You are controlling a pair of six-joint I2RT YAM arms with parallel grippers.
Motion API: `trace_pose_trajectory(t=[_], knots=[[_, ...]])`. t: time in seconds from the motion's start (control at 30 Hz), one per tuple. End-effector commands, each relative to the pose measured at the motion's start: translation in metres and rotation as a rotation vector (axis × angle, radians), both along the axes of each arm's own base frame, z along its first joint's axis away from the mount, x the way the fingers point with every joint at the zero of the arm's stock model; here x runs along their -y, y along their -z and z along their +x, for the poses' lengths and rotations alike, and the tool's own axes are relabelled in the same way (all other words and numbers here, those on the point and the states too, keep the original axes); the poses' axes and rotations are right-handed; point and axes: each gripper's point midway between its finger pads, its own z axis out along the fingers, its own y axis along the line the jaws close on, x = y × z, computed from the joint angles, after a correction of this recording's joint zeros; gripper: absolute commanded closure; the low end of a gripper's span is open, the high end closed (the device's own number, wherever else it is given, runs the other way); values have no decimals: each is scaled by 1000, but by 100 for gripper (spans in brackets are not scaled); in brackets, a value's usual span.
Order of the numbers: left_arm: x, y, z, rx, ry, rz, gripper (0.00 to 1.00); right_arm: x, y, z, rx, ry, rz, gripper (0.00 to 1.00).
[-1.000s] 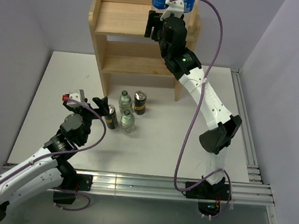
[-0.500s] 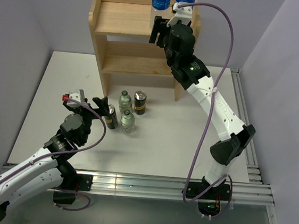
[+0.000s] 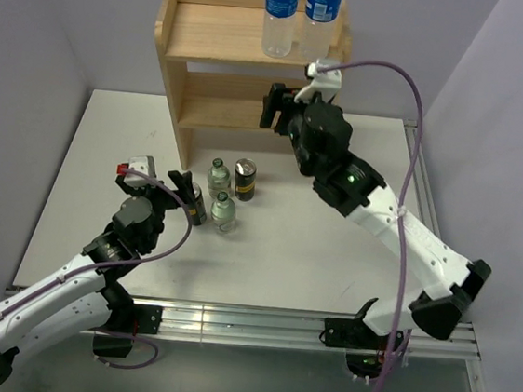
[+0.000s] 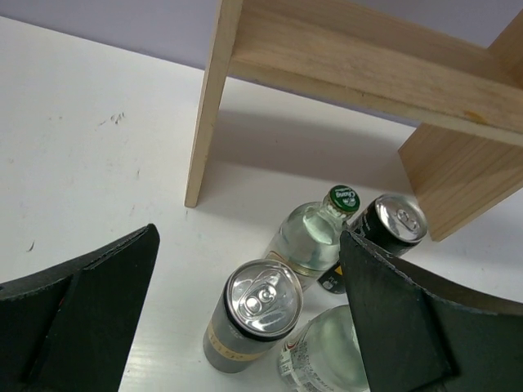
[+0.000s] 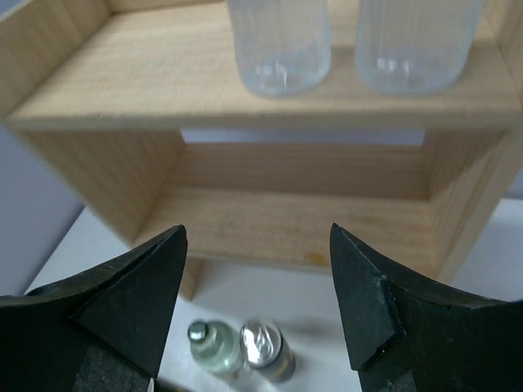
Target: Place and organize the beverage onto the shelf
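Note:
The body (image 3: pixel 199 212) (image 4: pixel 234 336) of the near can, below its silver top and next to the glass bottles, should be gripped next by my left gripper.
The wooden shelf (image 3: pixel 213 36) stands at the back. Two blue-labelled plastic bottles (image 3: pixel 281 11) (image 3: pixel 321 10) stand side by side on its top tier, right of middle. On the table in front stand two glass bottles (image 3: pixel 218 175) (image 3: pixel 223 211) and two cans (image 3: pixel 245 178) (image 3: pixel 195 210). My left gripper (image 3: pixel 185 191) is open above the near can (image 4: pixel 253 314), not touching it. My right gripper (image 3: pixel 274 106) is open and empty in front of the shelf's lower tier (image 5: pixel 302 220).
In the left wrist view a green-capped glass bottle (image 4: pixel 315 237), the other can (image 4: pixel 392 229) and the second glass bottle (image 4: pixel 327 351) crowd close to the right finger (image 4: pixel 409 327). The shelf's left leg (image 4: pixel 204 122) stands just behind. Purple walls enclose the table.
My right gripper has drawn back from the top tier, out in front of the shelf, open, with both plastic bottles left standing. My left gripper has edged right toward the near can.

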Motion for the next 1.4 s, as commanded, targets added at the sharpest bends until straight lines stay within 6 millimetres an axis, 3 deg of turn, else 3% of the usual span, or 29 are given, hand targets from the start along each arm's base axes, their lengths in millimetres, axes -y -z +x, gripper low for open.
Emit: trace_pose_trajectory(t=[0.0, 0.1, 0.23, 0.33, 0.43, 0.67, 0.83, 1.07, 1.37], knots=[[8, -4, 3, 8, 22, -26, 1, 18, -15, -40, 43, 0, 137, 23], [12, 2, 5, -14, 26, -29, 1, 21, 19, -63, -13, -33, 177, 24], [15, 8, 6, -39, 28, -49, 1, 12, 85, -92, -123, -71, 167, 25], [17, 15, 7, -61, 29, -70, 1, 11, 117, -105, -176, -77, 155, 26], [14, 29, 5, -87, 0, -104, 1, 18, 135, -115, -199, -78, 158, 26], [6, 81, 0, -129, -48, -142, 1, 43, 156, -126, -214, -51, 168, 26], [6, 94, -5, -118, -59, -187, 1, 55, 166, -132, -216, -41, 185, 26], [14, 94, -5, -114, -53, -173, 1, 61, 177, -135, -225, -29, 176, 26], [19, 57, -22, -32, -47, -165, 1, 59, 190, -135, -243, -30, 169, 26]])
